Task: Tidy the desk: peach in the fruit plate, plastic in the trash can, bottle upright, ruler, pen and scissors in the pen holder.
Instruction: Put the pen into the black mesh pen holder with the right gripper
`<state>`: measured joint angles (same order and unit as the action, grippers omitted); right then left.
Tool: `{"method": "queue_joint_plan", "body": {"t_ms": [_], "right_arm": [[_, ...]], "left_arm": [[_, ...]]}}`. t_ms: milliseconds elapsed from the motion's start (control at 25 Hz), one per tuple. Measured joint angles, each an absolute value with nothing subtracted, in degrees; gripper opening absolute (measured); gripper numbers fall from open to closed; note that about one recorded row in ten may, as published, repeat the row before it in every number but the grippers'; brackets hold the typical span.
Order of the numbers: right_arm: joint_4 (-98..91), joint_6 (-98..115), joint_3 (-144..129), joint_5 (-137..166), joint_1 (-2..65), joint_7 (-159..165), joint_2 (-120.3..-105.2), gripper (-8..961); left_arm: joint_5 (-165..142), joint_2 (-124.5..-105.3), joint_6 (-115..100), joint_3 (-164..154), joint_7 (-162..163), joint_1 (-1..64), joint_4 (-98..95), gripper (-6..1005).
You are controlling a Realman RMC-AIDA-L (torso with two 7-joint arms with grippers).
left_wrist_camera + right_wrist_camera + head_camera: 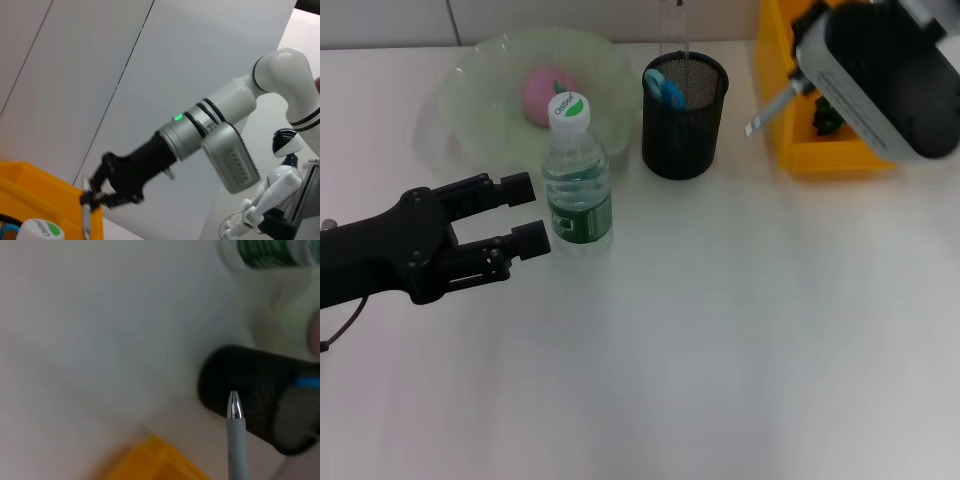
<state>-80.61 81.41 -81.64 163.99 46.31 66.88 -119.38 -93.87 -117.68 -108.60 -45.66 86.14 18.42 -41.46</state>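
Next, my right gripper lets go of the grey pen in the black mesh pen holder (pixel 693 76) (pixel 299 412) beside the blue-handled scissors.
The bottle (pixel 577 185) stands upright on the desk, with a white cap and a green label. My left gripper (pixel 528 213) is open just left of it, not around it. The pink peach (pixel 548 95) lies in the pale green plate (pixel 610 70). The black mesh pen holder (pixel 685 125) holds the blue-handled scissors (pixel 665 90). My right gripper (pixel 90 197) is shut on a grey pen (pixel 770 110), held tilted between the holder and the yellow bin (pixel 840 160). The pen tip (pixel 234 407) hangs just right of the holder (pixel 250 390).
The yellow bin (pixel 30 190) stands at the desk's back right with a dark green thing (pixel 828 118) in it. A thin clear strip (pixel 672 25) rises from the holder. The bottle cap (pixel 42 231) shows in the left wrist view.
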Motion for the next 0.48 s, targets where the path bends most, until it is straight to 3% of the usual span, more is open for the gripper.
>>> {"method": "queue_joint_plan", "body": {"t_ms": [480], "right_arm": [[-78.71,70.00,-89.81,167.32,48.97,67.09,-119.66,120]], "left_arm": [[-93.82,-117.95,-109.29,-44.93,86.05,18.56,-41.49,769]]}}
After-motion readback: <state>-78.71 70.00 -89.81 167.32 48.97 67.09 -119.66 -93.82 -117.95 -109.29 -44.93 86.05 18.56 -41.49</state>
